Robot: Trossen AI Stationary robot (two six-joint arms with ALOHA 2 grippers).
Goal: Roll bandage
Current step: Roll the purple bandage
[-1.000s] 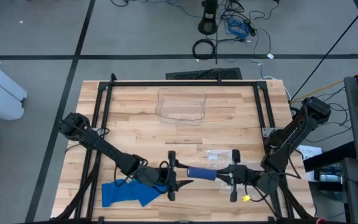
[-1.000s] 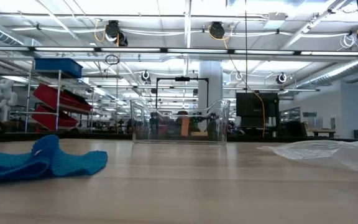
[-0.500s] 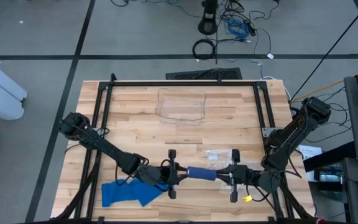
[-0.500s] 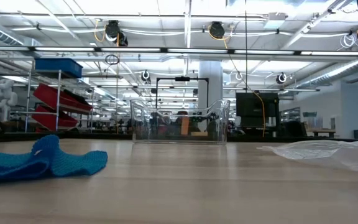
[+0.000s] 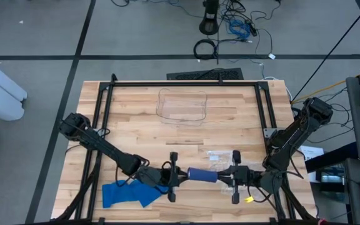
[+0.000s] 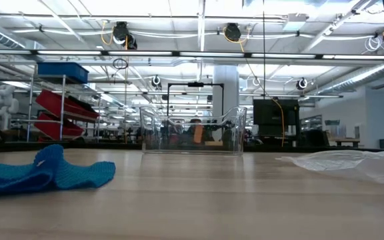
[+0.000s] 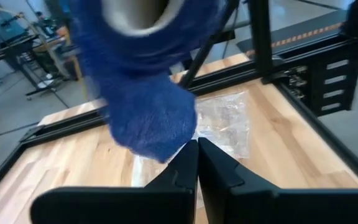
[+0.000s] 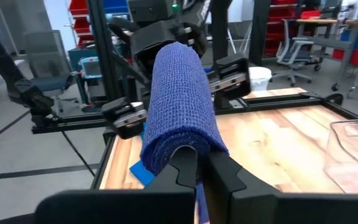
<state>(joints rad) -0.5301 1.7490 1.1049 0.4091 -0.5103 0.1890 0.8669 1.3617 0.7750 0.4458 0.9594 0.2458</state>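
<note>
Next, my left gripper opens and pinches the flap's lower corner (image 7: pixel 165 149), as its shut fingers are empty beside the flap that hangs from the bandage roll.
A blue bandage roll (image 5: pixel 202 174) hangs level above the table's near part, between my two grippers. My left gripper (image 5: pixel 180 177) is shut at the roll's left end, and my right gripper (image 5: pixel 225 177) is shut at its right end. The left wrist view shows the roll (image 7: pixel 148 68) end-on, with its pale core at the top. In the right wrist view the roll (image 8: pixel 179 99) runs away from my fingers. A separate, brighter blue cloth (image 5: pixel 127 194) lies on the wood under the left arm. My left gripper meets the roll level, from the table's left. Its fingertips (image 7: pixel 188 152) close at the lower rim of the roll's left end (image 7: pixel 169 140). No fabric shows between the shut tips. The roll is clear of the table. My right gripper pinches the lower edge of the roll's right end (image 8: pixel 188 146) between its two fingers. It comes level, from the table's right, and points along the roll. A strip of blue fabric (image 8: pixel 198 190) shows between the fingers. The roll is lifted clear and level.
A clear plastic tub (image 5: pixel 182 106) stands at the far middle of the table. A crumpled clear wrapper (image 5: pixel 220 156) lies just beyond the grippers. The black frame rails (image 5: pixel 105 119) run along the table's sides.
My left gripper has shut from wide open onto the roll's left end, staying in place. The roll stays level and lifted between the two grippers.
</note>
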